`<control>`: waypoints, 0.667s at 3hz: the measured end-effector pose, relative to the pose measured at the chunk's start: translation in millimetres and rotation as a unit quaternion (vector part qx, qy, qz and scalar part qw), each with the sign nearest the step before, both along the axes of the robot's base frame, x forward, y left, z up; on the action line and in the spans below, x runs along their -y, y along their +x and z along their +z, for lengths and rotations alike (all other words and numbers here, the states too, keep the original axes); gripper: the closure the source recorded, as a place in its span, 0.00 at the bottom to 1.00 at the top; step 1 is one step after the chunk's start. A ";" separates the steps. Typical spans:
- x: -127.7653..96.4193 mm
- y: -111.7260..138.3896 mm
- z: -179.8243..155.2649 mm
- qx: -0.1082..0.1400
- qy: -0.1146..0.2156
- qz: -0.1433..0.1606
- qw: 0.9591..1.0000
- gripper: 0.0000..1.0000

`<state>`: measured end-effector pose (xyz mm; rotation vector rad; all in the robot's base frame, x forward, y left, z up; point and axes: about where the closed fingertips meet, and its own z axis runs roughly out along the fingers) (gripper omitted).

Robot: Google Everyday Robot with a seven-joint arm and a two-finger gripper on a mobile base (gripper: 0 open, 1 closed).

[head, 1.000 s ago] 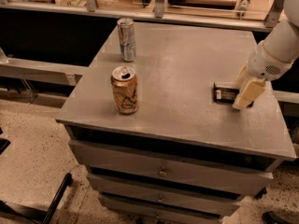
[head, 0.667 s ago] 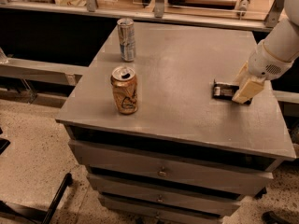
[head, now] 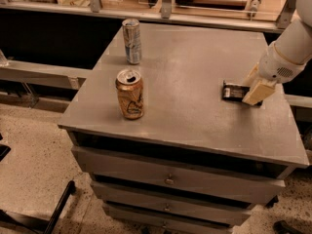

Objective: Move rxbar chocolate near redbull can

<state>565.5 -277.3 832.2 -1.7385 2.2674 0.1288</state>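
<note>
My gripper needs to set the rxbar chocolate down on the grey cabinet top close beside the redbull can's base (head: 162, 57).
The rxbar chocolate (head: 233, 91), a flat black bar with a small white patch, lies on the right side of the grey cabinet top (head: 190, 82). My gripper (head: 254, 87) comes down from the white arm at the right and stands over the bar's right end, hiding that part. The redbull can (head: 131, 41), slim, silver and blue, stands upright at the far left of the top, well away from the bar.
A shorter tan-gold can (head: 130, 94) with brown markings stands near the front left edge. The cabinet has drawers (head: 168, 179) below. A rail and shelf (head: 161, 13) run behind the top. The speckled floor (head: 34, 150) lies to the left.
My gripper has shifted slightly over the bar's right end; the bar and both cans stay where they were.
</note>
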 end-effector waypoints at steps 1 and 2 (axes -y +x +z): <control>-6.4 10.2 6.8 0.018 0.024 0.001 1.000 1.00; -5.9 25.0 23.2 0.041 0.043 -0.013 0.998 1.00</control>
